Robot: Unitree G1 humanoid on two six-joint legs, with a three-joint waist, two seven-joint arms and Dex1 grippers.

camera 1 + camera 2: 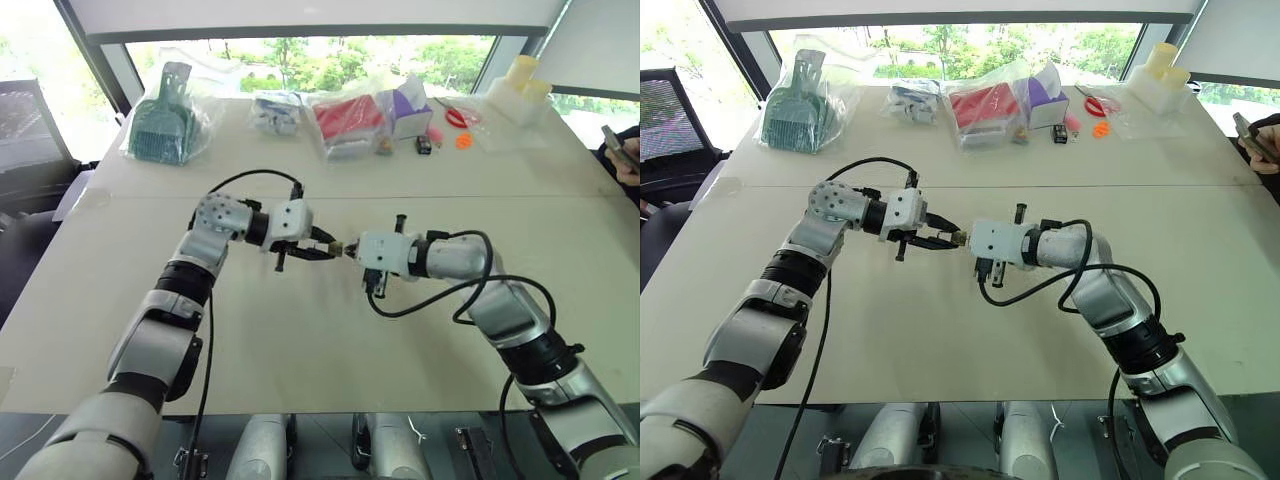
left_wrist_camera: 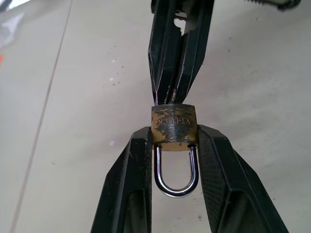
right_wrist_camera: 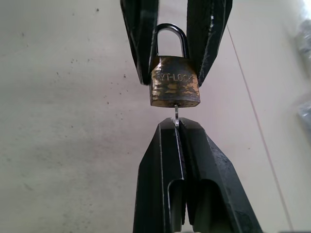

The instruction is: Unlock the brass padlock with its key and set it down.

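The padlock's sides are held by my left gripper and its shackle stands free, so my right gripper will leave the key, turn and grasp the padlock [image 3: 175, 86] by its flat sides.
The brass padlock [image 2: 174, 124] hangs in the air above the middle of the table, with my left gripper [image 2: 174, 132] shut on its two sides. Its silvery shackle [image 2: 176, 187] sits between the left fingers, and both legs look seated in the body. A thin key [image 3: 176, 112] sticks into the bottom of the padlock [image 3: 175, 82]. My right gripper [image 3: 177, 125] is shut on the key, fingers pressed together. From the head, the two grippers meet tip to tip at the padlock [image 1: 338, 247].
Along the far side of the beige table [image 1: 300, 340] lie a bagged green scoop [image 1: 160, 120], a bagged red pouch [image 1: 348, 120], a purple box [image 1: 410, 105], red scissors [image 1: 458, 117] and white containers [image 1: 525, 85]. A person's hand [image 1: 625, 155] is at the right edge.
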